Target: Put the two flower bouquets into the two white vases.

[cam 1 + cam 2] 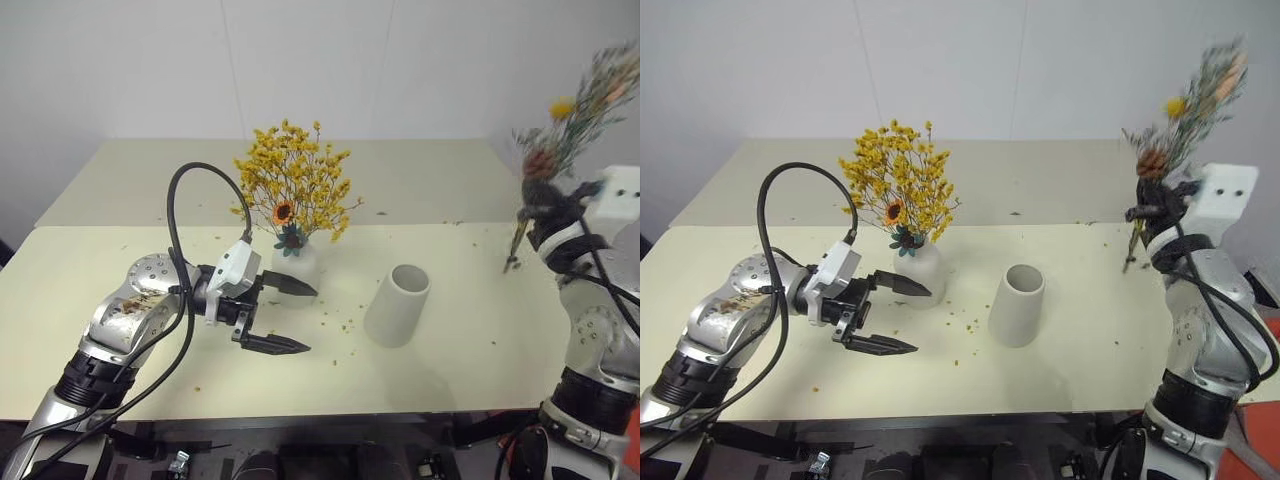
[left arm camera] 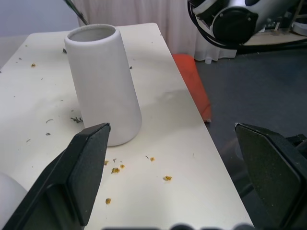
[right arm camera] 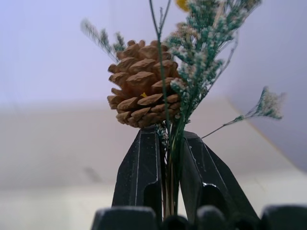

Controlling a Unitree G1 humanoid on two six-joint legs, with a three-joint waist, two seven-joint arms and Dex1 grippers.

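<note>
Next, my right gripper lets go of the smaller grey-green bouquet in the opening of the wide cylinder vase (image 1: pixel 410 279).
The big yellow-orange bouquet (image 1: pixel 293 192) with a small sunflower stands in the bottle-shaped white vase (image 1: pixel 298 268) at mid table. Right of it is the wide cylinder vase (image 1: pixel 398 304), upright, with nothing showing in its mouth. My left gripper (image 1: pixel 285 316) hangs open just in front of the bottle vase, pointing toward the cylinder vase (image 2: pixel 103 84). Raised at the far right, my right gripper (image 1: pixel 532 206) is shut on the stems of the smaller grey-green bouquet (image 1: pixel 575 110), held upright above the table. Its brown cone (image 3: pixel 141 84) sits just above the fingers (image 3: pixel 139 167).
Dried petals and crumbs litter the cream table (image 1: pixel 120 250) around the vases. A second table (image 1: pixel 420 175) adjoins behind, up to a white wall. Beyond the table's right edge lies dark floor with an orange-red object (image 2: pixel 194 84).
</note>
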